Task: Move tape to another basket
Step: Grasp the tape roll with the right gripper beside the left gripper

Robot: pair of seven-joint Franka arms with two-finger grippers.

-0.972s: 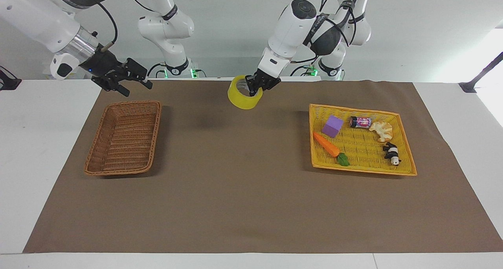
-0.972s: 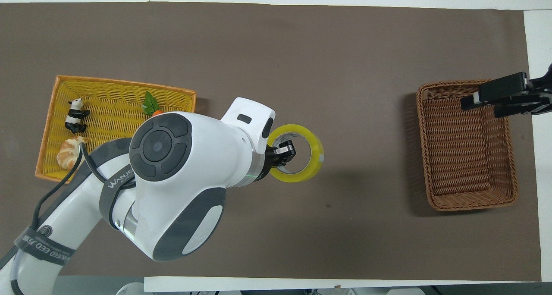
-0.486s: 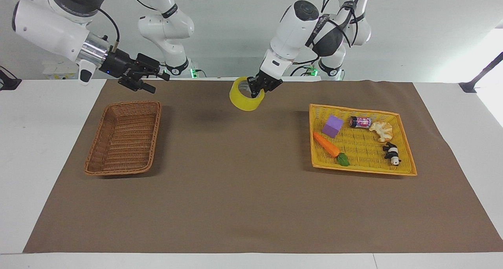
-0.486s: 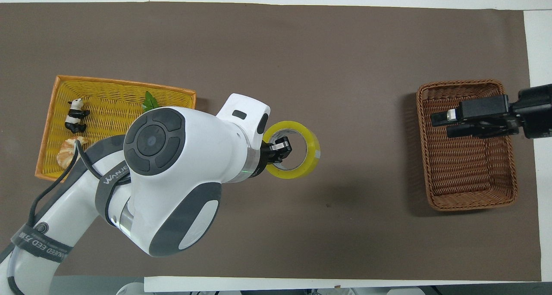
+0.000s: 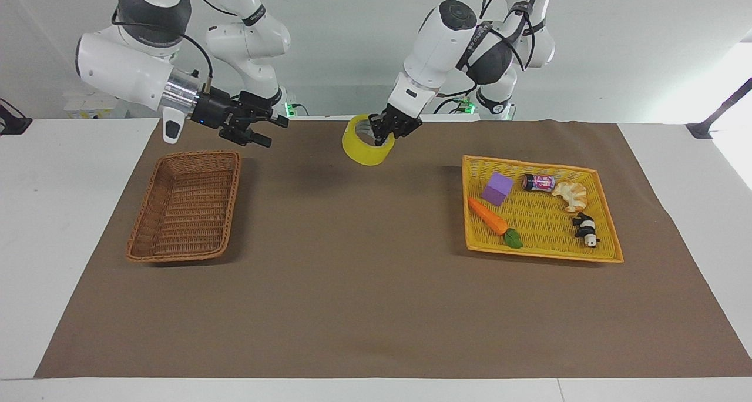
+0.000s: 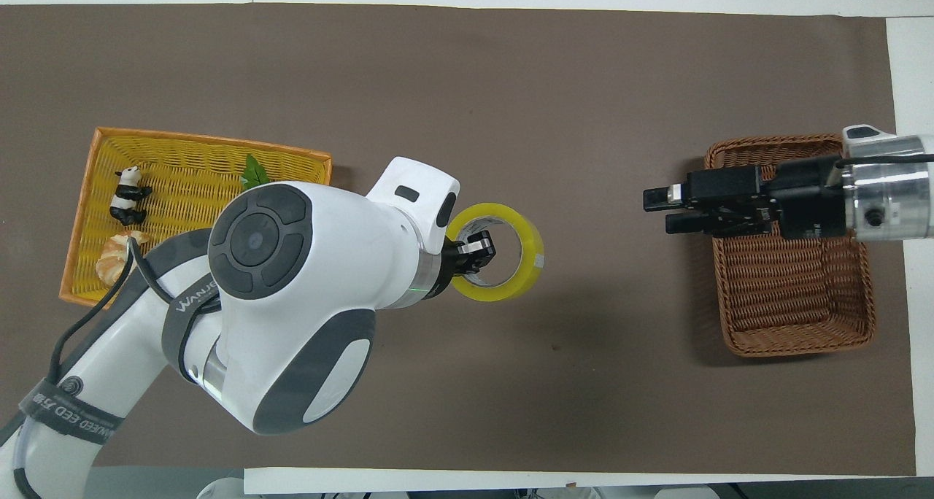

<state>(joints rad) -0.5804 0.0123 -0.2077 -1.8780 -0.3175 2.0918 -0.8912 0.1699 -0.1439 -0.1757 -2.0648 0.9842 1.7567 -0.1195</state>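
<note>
The robot's right gripper will close on the free side point(image 6: 532, 253) of the yellow tape, facing the dark brown basket, across from the left gripper.
The yellow tape point(image 5: 363, 150) hangs in the air over the brown mat, mid-table. My left gripper point(image 5: 382, 133) is shut on its wall, one finger inside the core; it also shows in the overhead view point(image 6: 474, 254) with the tape point(image 6: 531, 254). The dark brown wicker basket point(image 5: 176, 254) stands empty toward the right arm's end of the table, seen from above too point(image 6: 795, 347). My right gripper point(image 5: 275, 131) is open and empty, held level in the air over the basket's edge that faces the tape, and it points at the tape point(image 6: 657, 211).
A flat yellow-orange tray basket point(image 5: 540, 252) toward the left arm's end holds a purple block point(image 5: 498, 188), a carrot point(image 5: 490, 217), a small can point(image 5: 539, 183), a pastry point(image 5: 570, 195) and a panda figure point(image 5: 586, 230). A brown mat point(image 5: 352, 284) covers the table.
My right gripper has swung from the basket's outer end across it toward the tape, staying open. My left gripper and the tape have barely moved.
</note>
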